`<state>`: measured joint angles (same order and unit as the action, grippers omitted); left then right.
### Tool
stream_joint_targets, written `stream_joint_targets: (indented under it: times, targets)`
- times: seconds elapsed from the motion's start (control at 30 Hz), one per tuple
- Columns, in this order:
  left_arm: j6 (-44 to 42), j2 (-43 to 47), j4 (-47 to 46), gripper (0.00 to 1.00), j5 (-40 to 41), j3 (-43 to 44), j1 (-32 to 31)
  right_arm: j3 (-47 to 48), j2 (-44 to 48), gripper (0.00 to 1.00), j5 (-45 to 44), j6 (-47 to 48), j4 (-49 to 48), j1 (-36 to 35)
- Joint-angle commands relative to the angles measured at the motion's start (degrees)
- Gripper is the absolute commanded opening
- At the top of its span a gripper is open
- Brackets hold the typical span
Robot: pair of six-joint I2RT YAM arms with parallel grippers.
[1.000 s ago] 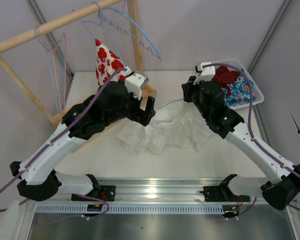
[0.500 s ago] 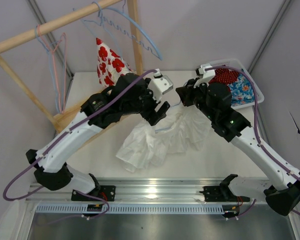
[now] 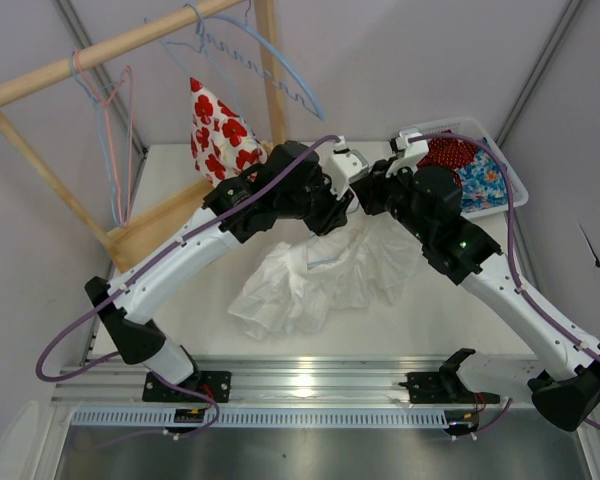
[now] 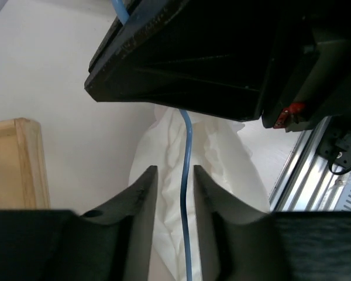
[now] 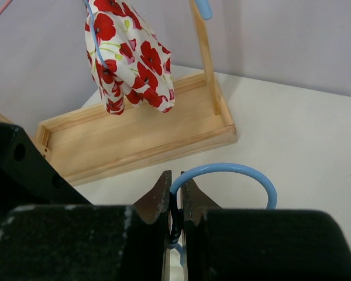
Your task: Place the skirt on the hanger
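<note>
The hook of the partly inserted hanger is in my right gripper, so my left gripper should hold the wire while my right gripper takes the skirt's edge (image 3: 384,232).
The white skirt (image 3: 300,285) lies crumpled mid-table, its upper edge raised toward both grippers. A light blue wire hanger (image 5: 234,170) sits partly inside it. My right gripper (image 5: 175,181) is shut on the base of the hanger's hook, above the skirt's top (image 3: 365,195). Right beside it, my left gripper (image 3: 348,205) points down over the skirt (image 4: 164,146). Its jaws (image 4: 174,170) stand a little apart, with the hanger's blue wire (image 4: 186,152) running between them, close to the right finger (image 4: 207,199).
A wooden rack (image 3: 110,45) stands at the back left with its tray base (image 3: 170,215), spare wire hangers (image 3: 250,50) and a red-flowered garment (image 3: 215,125). A white basket (image 3: 515,185) of clothes sits at the back right. The right arm's black body (image 4: 193,58) fills the top of the left wrist view.
The left arm has swung right from the rack base to the right gripper, and its jaws have narrowed around the hanger wire. The skirt's top has shifted slightly toward the front.
</note>
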<state>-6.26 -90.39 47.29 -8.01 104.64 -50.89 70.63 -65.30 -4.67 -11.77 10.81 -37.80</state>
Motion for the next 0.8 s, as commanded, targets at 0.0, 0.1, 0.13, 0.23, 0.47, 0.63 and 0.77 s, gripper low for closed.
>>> stream_joint_targets:
  times: [0.0,0.1,0.13,0.23,0.47,0.63,0.77]
  targets:
    - [2.2,-0.2,-4.3,0.33,-3.9,-0.9,0.6,3.1,1.4,0.00,0.7,-1.8,-3.0,-0.3]
    - [2.8,-0.2,-4.8,0.21,-4.9,-1.7,0.9,3.1,1.0,0.00,0.1,-2.0,-2.8,-0.3]
    - [3.1,-0.1,-5.0,0.19,-5.5,-2.9,1.1,3.2,0.9,0.00,-0.2,-2.3,-2.8,-0.3]
    - [4.2,0.1,-4.7,0.21,-6.2,-4.3,1.7,3.2,1.2,0.00,-0.7,-2.3,-2.8,-0.3]
    - [5.4,2.8,-6.7,0.03,-6.1,-8.3,2.8,4.1,1.3,0.00,-1.6,-1.6,-2.0,0.0]
    - [8.5,5.6,-11.3,0.00,-5.9,-10.2,4.0,4.5,0.4,0.13,-1.8,-2.4,1.7,-0.1]
    - [10.1,7.3,-13.4,0.00,-5.4,-10.9,4.6,5.0,0.9,0.46,-3.4,-2.6,7.7,0.7]
